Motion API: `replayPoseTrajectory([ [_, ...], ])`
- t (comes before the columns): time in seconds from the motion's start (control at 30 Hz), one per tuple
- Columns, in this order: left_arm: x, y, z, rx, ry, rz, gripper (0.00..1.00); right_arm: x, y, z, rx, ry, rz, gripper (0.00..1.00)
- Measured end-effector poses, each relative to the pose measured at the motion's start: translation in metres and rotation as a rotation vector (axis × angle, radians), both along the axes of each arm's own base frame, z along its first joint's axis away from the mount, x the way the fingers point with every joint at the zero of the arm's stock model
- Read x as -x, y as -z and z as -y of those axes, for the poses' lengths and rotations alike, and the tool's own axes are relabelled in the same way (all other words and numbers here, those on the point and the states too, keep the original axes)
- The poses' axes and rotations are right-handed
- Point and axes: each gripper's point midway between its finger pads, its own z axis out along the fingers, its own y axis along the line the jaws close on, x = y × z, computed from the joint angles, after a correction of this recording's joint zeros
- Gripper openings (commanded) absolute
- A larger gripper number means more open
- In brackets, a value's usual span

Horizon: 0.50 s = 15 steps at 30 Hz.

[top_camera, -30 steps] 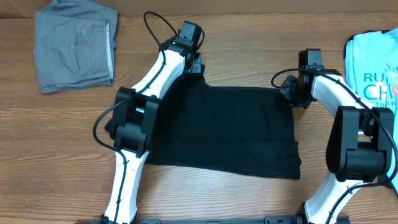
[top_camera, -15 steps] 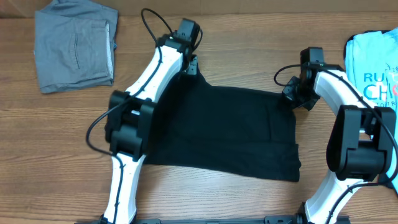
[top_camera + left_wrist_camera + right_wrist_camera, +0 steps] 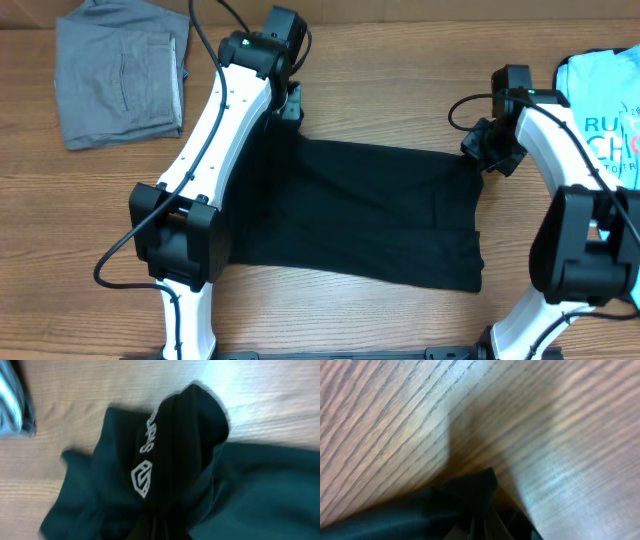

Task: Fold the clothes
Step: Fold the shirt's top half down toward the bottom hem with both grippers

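I will use my left gripper to release the pinched fabric near the black garment's front corner (image 3: 217, 211), on the side of the grey garment.
A large black garment (image 3: 370, 215) lies spread in the middle of the wooden table. My left gripper (image 3: 290, 105) is shut on its far left corner, drawn up toward the back. In the left wrist view the pinched black fabric (image 3: 170, 450) bunches up with a white logo mark (image 3: 142, 477) on it and hides the fingers. My right gripper (image 3: 482, 160) is shut on the far right corner. A ribbed black fold (image 3: 476, 494) rises between the jaws in the right wrist view. The garment's far edge runs stretched between the two grippers.
A folded grey garment (image 3: 120, 75) lies at the far left corner, and its edge (image 3: 12, 407) shows in the left wrist view. A light blue printed T-shirt (image 3: 605, 100) lies at the right edge, close behind the right arm.
The right gripper has shut on the far right corner and shifted slightly right. The left arm has moved back and to the left with its corner, stretching the far edge.
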Motion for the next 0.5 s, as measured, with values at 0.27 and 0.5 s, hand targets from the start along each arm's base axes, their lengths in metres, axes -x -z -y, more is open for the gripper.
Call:
replayPoseTrajectory([
  [0.27, 0.041, 0.003, -0.023, -0.101, -0.066, -0.155, 0.04, 0.023, -0.005, -0.004, -0.022, 0.023, -0.080, 0.04],
  [0.5, 0.065, -0.002, -0.043, -0.196, -0.140, -0.229, 0.04, 0.049, -0.007, -0.014, -0.073, 0.031, -0.182, 0.04],
])
